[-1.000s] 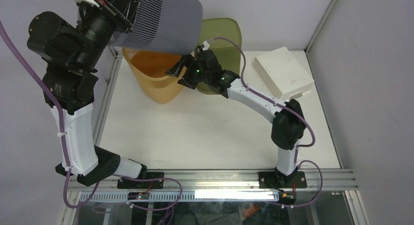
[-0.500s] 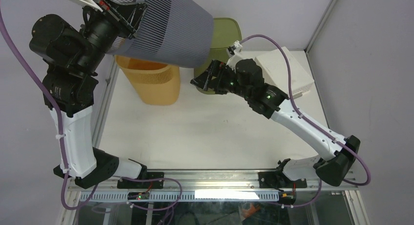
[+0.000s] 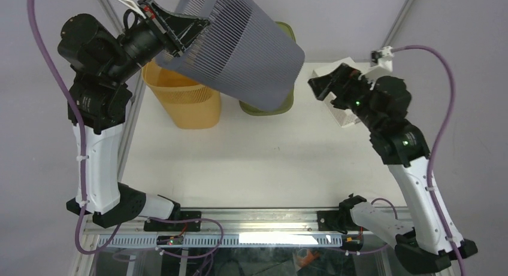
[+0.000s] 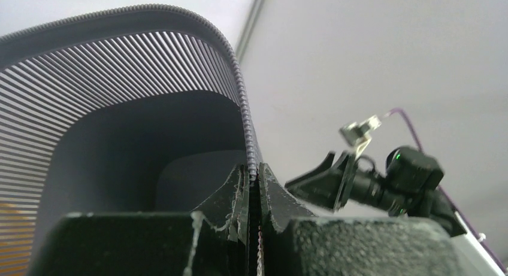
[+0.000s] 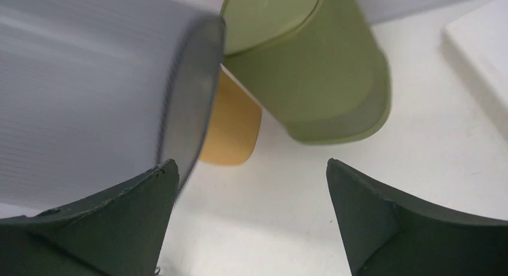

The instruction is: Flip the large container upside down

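I will open my left gripper to let the grey basket, now held high and tilted in the air, go on the bare white table [image 3: 286, 149], in front of the green bin.
The large container is a grey ribbed basket [image 3: 239, 51], held high in the air and tilted, its closed base down to the right and its mouth up to the left. My left gripper [image 3: 180, 32] is shut on its rim; the left wrist view shows the rim [image 4: 239, 96] pinched between the fingers, with the dark inside [image 4: 132, 156] on the left. My right gripper [image 3: 320, 84] is open and empty, to the right of the basket and apart from it. In the right wrist view the basket [image 5: 90, 90] fills the left side.
An orange basket [image 3: 186, 102] stands at the back left and a green bin [image 3: 269, 105] behind the grey basket; both show in the right wrist view, the orange one [image 5: 230, 132] and the green one [image 5: 305, 72]. A white box [image 3: 347, 117] lies at the back right, partly behind my right arm.
My left gripper has swung the grey basket to the right and tipped it further. My right gripper has pulled back from the basket to the right and risen.
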Tool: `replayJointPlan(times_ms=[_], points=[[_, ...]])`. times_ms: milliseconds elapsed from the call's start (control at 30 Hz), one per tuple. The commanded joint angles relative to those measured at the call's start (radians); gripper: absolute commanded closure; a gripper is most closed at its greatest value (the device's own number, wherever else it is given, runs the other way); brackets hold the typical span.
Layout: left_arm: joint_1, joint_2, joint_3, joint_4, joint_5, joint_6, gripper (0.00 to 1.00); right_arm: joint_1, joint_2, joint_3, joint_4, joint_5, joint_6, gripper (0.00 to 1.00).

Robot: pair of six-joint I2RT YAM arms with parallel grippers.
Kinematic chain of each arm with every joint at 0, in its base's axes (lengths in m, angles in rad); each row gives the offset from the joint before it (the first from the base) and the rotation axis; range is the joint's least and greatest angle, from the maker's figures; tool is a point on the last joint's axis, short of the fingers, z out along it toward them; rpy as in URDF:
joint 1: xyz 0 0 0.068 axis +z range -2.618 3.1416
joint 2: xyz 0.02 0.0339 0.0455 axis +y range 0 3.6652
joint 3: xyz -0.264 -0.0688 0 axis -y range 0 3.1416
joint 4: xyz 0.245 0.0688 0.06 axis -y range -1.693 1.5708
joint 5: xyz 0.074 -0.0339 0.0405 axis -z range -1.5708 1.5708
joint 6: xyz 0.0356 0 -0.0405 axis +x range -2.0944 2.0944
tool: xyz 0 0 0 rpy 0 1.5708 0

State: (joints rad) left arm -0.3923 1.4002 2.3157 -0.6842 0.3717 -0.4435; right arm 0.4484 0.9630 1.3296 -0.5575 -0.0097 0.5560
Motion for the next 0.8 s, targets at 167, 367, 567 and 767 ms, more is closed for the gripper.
replayJointPlan(times_ms=[167, 367, 567, 767], points=[[-0.011, -0.067, -0.193, 0.277, 0.224, -0.181, 1.0, -0.161, 0.015, 0.217, -0.213, -0.077, -0.108, 0.01], [-0.069, -0.114, -0.384, 0.31, 0.243, -0.226, 1.0, -0.163, 0.045, 0.262, -0.243, -0.032, -0.113, 0.01], [-0.251, -0.123, -0.54, 0.323, 0.154, -0.222, 1.0, -0.165, 0.038, 0.229, -0.268, 0.017, -0.111, 0.01], [-0.399, -0.138, -0.68, 0.386, -0.027, -0.251, 1.0, -0.165, 0.025, 0.198, -0.362, 0.107, -0.105, 0.01]])
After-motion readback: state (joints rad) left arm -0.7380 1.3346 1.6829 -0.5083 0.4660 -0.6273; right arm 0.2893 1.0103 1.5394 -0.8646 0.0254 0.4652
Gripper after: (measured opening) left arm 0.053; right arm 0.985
